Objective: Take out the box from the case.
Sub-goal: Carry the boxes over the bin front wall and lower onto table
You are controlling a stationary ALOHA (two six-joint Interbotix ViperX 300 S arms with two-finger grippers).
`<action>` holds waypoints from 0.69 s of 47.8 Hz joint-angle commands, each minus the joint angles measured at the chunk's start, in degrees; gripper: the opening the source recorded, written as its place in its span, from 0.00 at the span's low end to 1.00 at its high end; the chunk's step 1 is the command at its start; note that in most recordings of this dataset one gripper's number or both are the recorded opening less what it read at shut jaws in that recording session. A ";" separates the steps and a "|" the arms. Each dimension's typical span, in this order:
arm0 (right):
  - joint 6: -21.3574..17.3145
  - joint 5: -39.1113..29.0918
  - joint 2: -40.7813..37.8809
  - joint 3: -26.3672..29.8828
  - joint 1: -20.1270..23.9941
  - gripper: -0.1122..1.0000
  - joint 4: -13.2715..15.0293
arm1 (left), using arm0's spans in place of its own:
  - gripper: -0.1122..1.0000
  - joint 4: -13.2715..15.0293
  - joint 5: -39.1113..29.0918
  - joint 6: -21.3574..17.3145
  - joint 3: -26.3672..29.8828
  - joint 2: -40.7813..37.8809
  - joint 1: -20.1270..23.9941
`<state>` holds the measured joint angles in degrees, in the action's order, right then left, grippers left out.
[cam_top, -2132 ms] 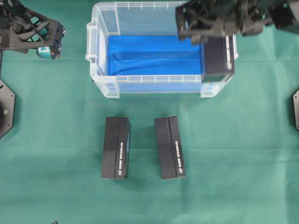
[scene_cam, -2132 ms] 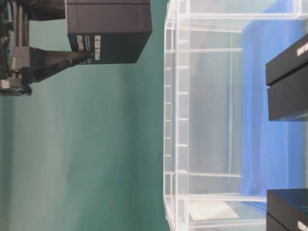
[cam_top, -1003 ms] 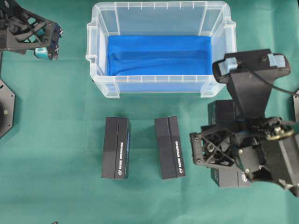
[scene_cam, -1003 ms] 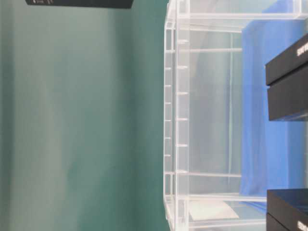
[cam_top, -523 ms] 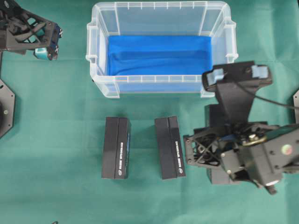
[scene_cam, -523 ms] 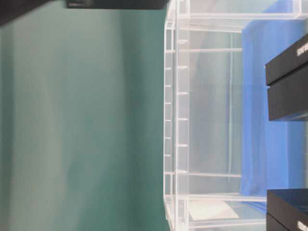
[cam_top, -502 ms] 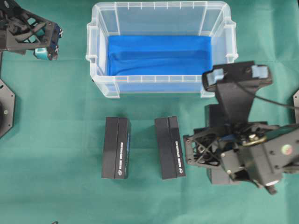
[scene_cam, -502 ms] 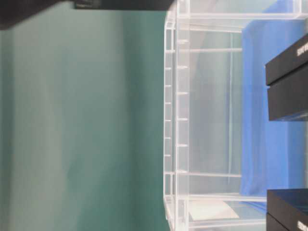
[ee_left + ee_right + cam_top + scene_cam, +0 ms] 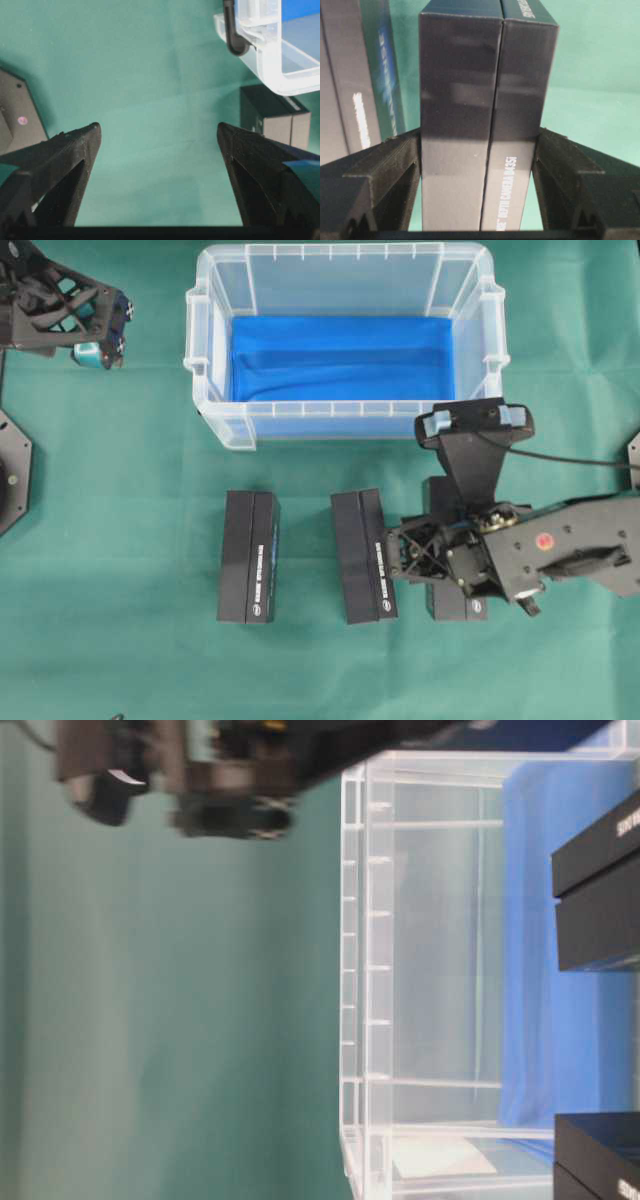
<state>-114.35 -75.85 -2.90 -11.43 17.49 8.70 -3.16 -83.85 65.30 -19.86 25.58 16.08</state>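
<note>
I should use my right gripper to set the held black box, now low over the cloth, down on the green cloth [image 9: 453, 554] [image 9: 482, 100] next to the nearer resting black box.
The case [image 9: 214, 418] is a clear bin at the back centre of the overhead view, with only its blue lining inside. My right gripper [image 9: 440, 555] is shut on a black box [image 9: 462, 608] and holds it low over the green cloth. That box lies parallel to two other black boxes. In the right wrist view both fingers [image 9: 395, 160] press the sides of the box [image 9: 485, 90]. I cannot tell whether it touches the cloth. My left gripper [image 9: 100, 340] hangs open at the back left, and in its wrist view nothing lies between its fingers [image 9: 75, 150].
Two black boxes [image 9: 250, 557] [image 9: 364, 557] lie side by side on the cloth in front of the case. The nearer one is just left of the held box [image 9: 360, 75]. The case's corner [image 9: 270, 65] and one box [image 9: 272, 112] show in the left wrist view.
The right arm has carried the box down towards the cloth in front of the case. It has come left and down beside the two boxes. The left arm has not moved.
</note>
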 commanded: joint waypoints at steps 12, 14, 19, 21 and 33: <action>0.09 9.84 1.14 -6.15 -1.41 0.70 -2.99 | 0.99 0.00 0.00 0.00 0.62 0.70 -0.09; 0.09 10.37 1.23 -6.33 -1.32 0.70 -2.99 | 0.99 0.00 0.00 0.00 0.62 0.62 -0.09; 0.09 10.90 1.32 -6.42 -1.32 0.70 -3.08 | 0.99 -0.09 0.00 -0.09 0.70 0.70 -0.09; 0.09 11.25 1.41 -6.42 -1.32 0.70 -3.25 | 0.99 0.00 0.00 -0.09 0.70 0.62 -0.09; 0.26 11.69 1.85 -6.42 -1.14 0.70 -4.13 | 0.99 0.00 0.00 -0.09 0.62 0.62 -0.09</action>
<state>-114.17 -64.16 -2.90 -18.46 16.26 4.66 -3.16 -83.94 65.30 -19.78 25.58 16.08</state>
